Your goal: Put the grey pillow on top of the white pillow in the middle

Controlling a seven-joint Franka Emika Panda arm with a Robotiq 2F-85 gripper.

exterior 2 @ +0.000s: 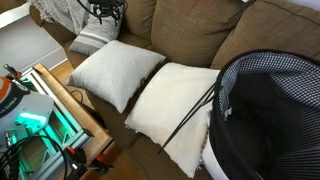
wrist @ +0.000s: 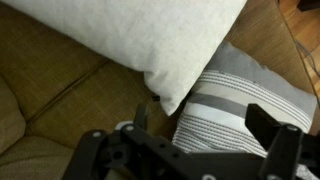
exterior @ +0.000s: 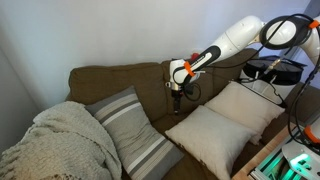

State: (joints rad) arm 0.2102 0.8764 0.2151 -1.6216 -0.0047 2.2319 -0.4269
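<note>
Next, I move my gripper next to the middle of the grey pillow's long edge (exterior: 149,122) (wrist: 182,131), by the corner of the white pillow, and close it there.
The grey pillow (exterior: 130,125) with lighter stripes leans on the brown sofa next to the knitted blanket. It also shows in the wrist view (wrist: 245,88) and, partly hidden, in an exterior view (exterior 2: 93,40). The white pillow (exterior: 212,138) lies in the middle of the seat, its corner beside the grey pillow; it appears in the wrist view (wrist: 140,35) and in an exterior view (exterior 2: 113,70). My gripper (exterior: 177,96) hangs open and empty above the gap between the two pillows, near the sofa back. In the wrist view its fingers (wrist: 205,130) straddle the white pillow's corner.
A second, more beige plain pillow (exterior: 247,105) lies past the white one (exterior 2: 175,100). A knitted blanket (exterior: 55,145) is heaped at the sofa's other end. The sofa back (exterior: 120,78) is behind. A black mesh object (exterior 2: 265,110) fills the near side of one exterior view.
</note>
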